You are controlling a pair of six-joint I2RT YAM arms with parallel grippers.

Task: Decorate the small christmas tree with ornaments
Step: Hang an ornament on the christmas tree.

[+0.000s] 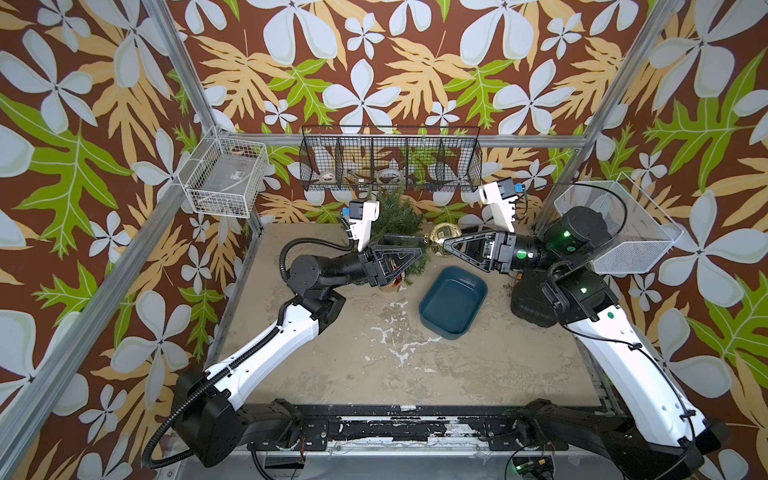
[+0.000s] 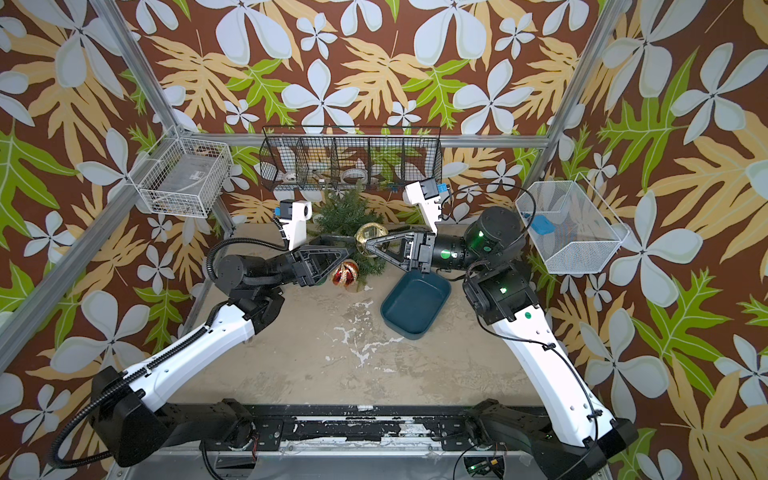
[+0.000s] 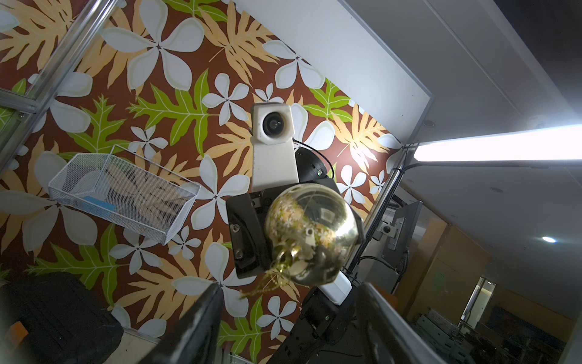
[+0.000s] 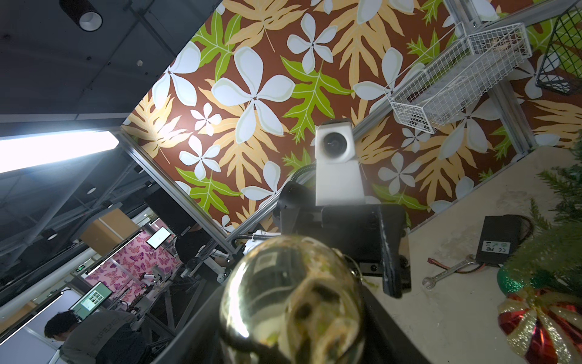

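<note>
I should move my left gripper closer, center its fingertips and pinch the string's loose end [image 3: 244, 295], because the gold string droops toward one finger of that left gripper.
The small christmas tree [image 1: 397, 216] [image 2: 347, 214], dark green, is at the back middle of the table. My right gripper [image 1: 444, 243] [image 4: 293, 315] is shut on the shiny gold ornament [image 1: 439, 236] [image 2: 371, 235] [image 3: 311, 233] just in front of the branches. My left gripper [image 1: 422, 249] [image 3: 289, 315] faces it, open, and the ornament's gold string [image 3: 267, 283] dangles between its fingers [image 3: 201, 321] without being pinched. A red ornament with gold stripes [image 2: 345, 273] [image 4: 541, 327] and a green glittery ornament [image 4: 510, 282] hang low on the tree [image 4: 560, 245].
An empty dark blue tray [image 1: 453, 301] [image 2: 415, 305] lies right of the tree. A black box [image 4: 497, 239] and a wrench [image 4: 447, 274] lie on the table by the tree. A black wire basket [image 1: 390, 164], a white one [image 1: 224, 178] and a mesh one [image 1: 619, 228] hang on the walls.
</note>
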